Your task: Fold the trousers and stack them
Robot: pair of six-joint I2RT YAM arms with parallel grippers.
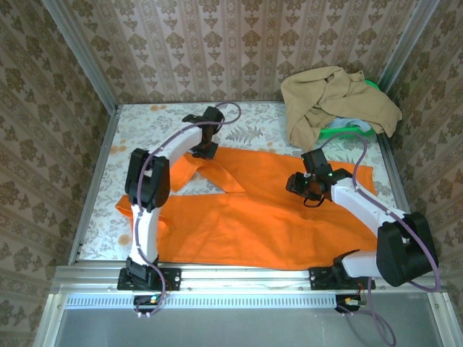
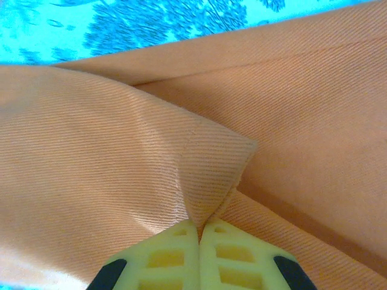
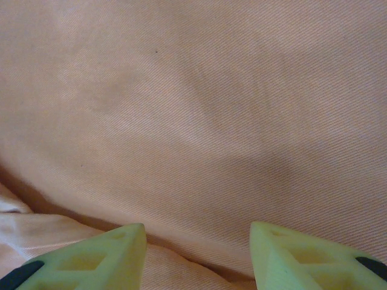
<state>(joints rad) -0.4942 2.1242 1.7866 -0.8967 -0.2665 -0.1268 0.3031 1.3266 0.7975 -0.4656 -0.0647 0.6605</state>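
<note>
The far leg of the orange trousers lies crooked and doubled over, so next my left gripper opens, grips it again and spreads it straight toward the table's empty back corner [image 1: 134, 134].
The bright orange trousers [image 1: 246, 217] lie spread across the middle of the table, with one leg folded over at the back left. My left gripper [image 1: 205, 150] sits at that far-left fold. In the left wrist view its yellow fingers [image 2: 175, 254] are shut on a raised peak of the orange cloth [image 2: 205, 163]. My right gripper [image 1: 304, 184] hangs over the right part of the trousers. In the right wrist view it [image 3: 198, 241] stands open, close above smooth orange fabric [image 3: 199, 121], with nothing pinched between its tips.
A tan garment [image 1: 333, 97] is heaped on a green basket [image 1: 347, 129] at the back right corner. The floral table cover [image 1: 145, 123] shows at the back left. Patterned walls close in three sides, and a metal rail [image 1: 239, 278] runs along the near edge.
</note>
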